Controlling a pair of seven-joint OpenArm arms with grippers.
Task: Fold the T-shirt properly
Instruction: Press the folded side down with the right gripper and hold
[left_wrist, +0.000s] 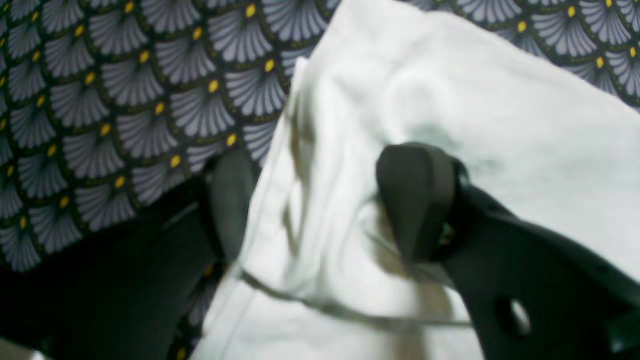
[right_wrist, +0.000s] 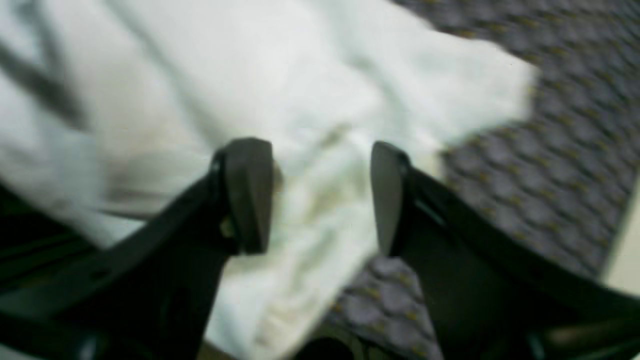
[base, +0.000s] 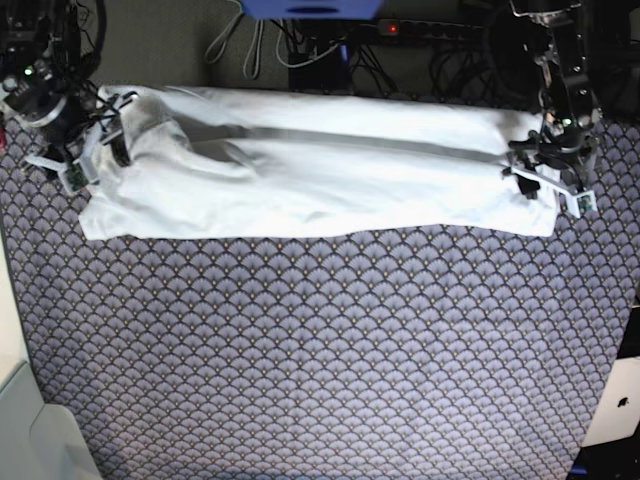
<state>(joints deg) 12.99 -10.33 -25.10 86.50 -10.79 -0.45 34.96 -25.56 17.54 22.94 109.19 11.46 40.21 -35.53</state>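
I need to press the bunched cloth down farther in with my right gripper (base: 166, 138), as it sits at the T-shirt's outer edge, before my left gripper folds the other end over.
The white T-shirt (base: 320, 170) lies as a long, wrinkled band across the far part of the table. My left gripper (base: 545, 178) is at its right end. In the left wrist view this gripper (left_wrist: 322, 200) is open. One finger (left_wrist: 415, 200) is over the T-shirt (left_wrist: 500, 125), the other (left_wrist: 230, 200) is beside its edge, and a ridge of cloth lies between them. My right gripper (base: 100, 150) is at the shirt's left end. In the blurred right wrist view it (right_wrist: 320, 195) is open over bunched cloth of the T-shirt (right_wrist: 250, 65).
A dark tablecloth with a grey fan pattern (base: 330, 350) covers the table in front of the shirt. Cables and a power strip (base: 400, 30) run behind the far edge. White surfaces (base: 20, 420) flank the near corners of the table.
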